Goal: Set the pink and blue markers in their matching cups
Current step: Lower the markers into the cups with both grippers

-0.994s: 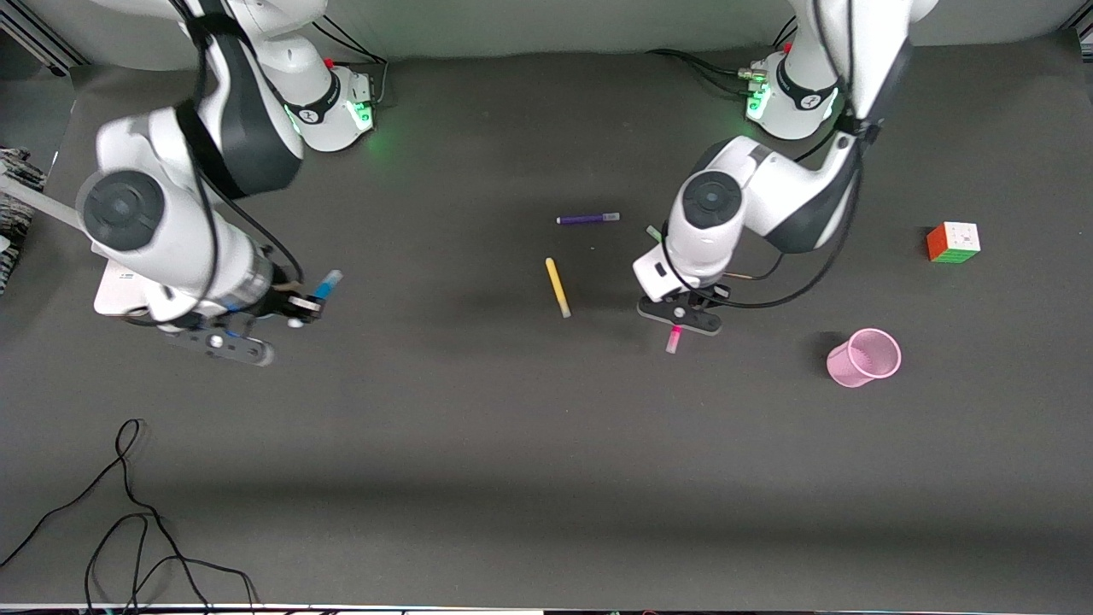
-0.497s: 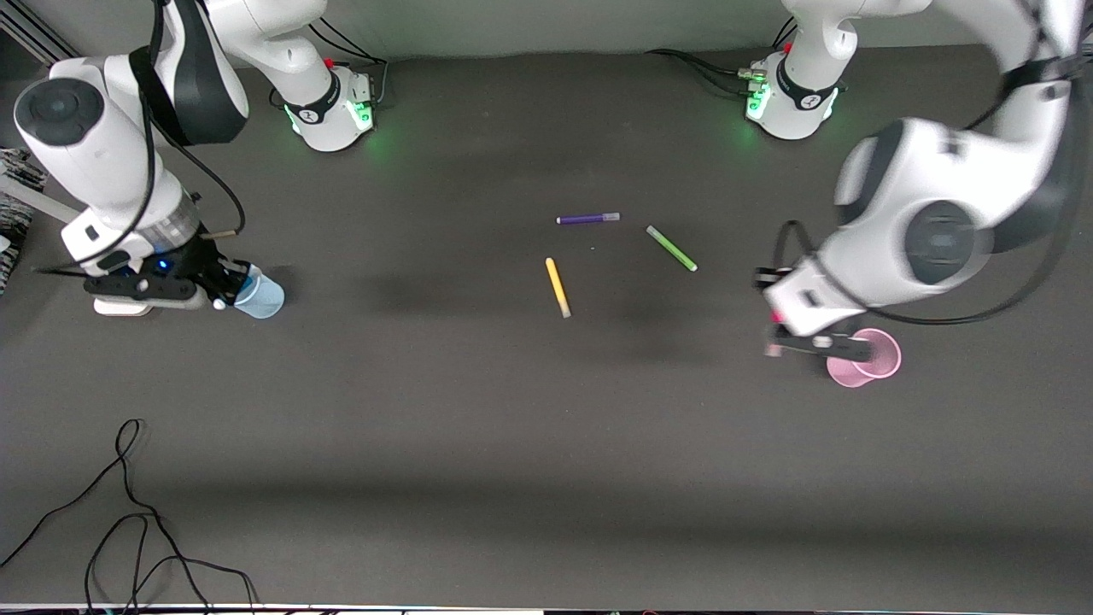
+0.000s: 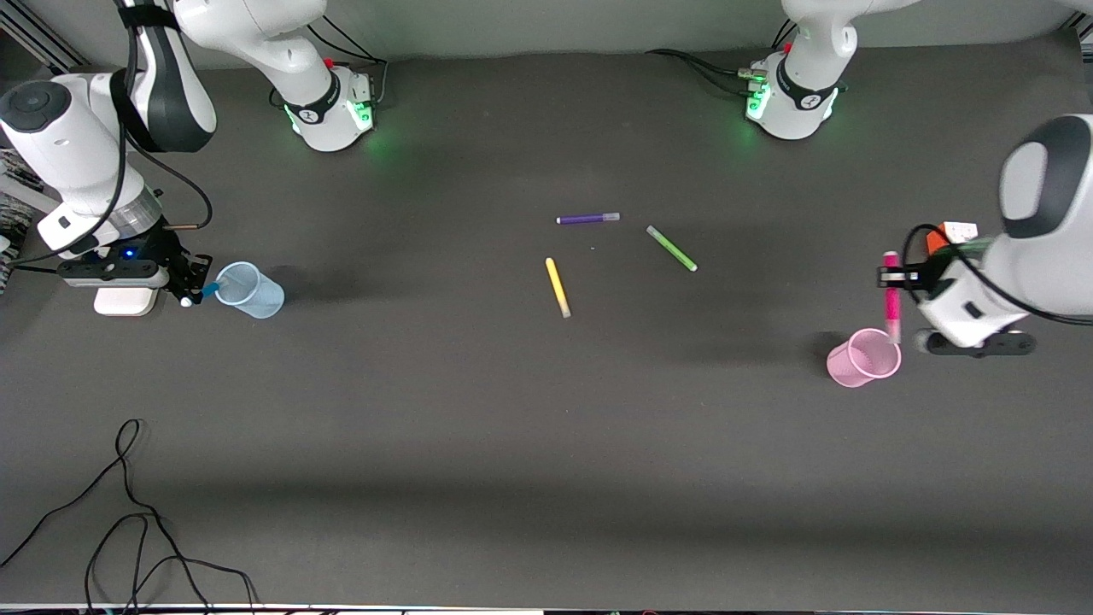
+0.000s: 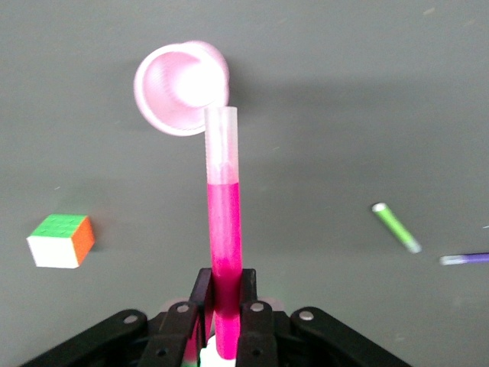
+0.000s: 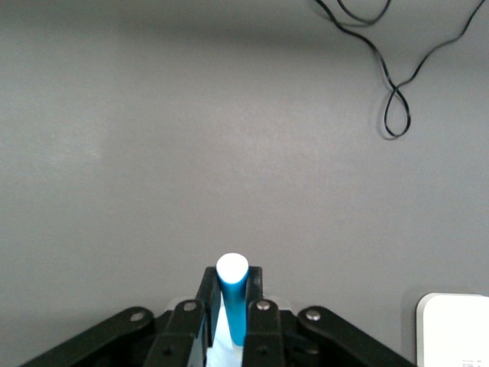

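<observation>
My left gripper will let go of the magenta-pink marker inside the pink cup (image 3: 864, 353) (image 4: 183, 90), so it is left leaning on the cup's rim. The marker is nearly level above that rim now.
My left gripper (image 3: 891, 275) is shut on the magenta-pink marker (image 3: 891, 299) and holds it nearly level, its paler cap pointing outward, above the rim of the pink cup (image 3: 862, 359). In the left wrist view the gripper (image 4: 227, 287) grips the marker (image 4: 225, 222), whose cap overlaps the cup (image 4: 172, 92). My right gripper (image 3: 193, 287) is shut on the blue marker (image 3: 209, 290), whose end sits at the rim of the pale blue cup (image 3: 252, 292). The right wrist view shows the gripper (image 5: 231, 287) holding the marker (image 5: 234, 306); the blue cup is out of that view.
Purple (image 3: 587, 219), green (image 3: 671, 248) and yellow (image 3: 557, 287) markers lie mid-table. A colour cube (image 3: 958, 231) sits beside the left arm, partly hidden. A white block (image 3: 124, 301) lies under the right gripper. A black cable (image 3: 128, 512) loops near the front camera.
The left gripper carried the pink marker from mid-table to over the pink cup. The right gripper carried the blue marker toward its end of the table, to the blue cup's rim.
</observation>
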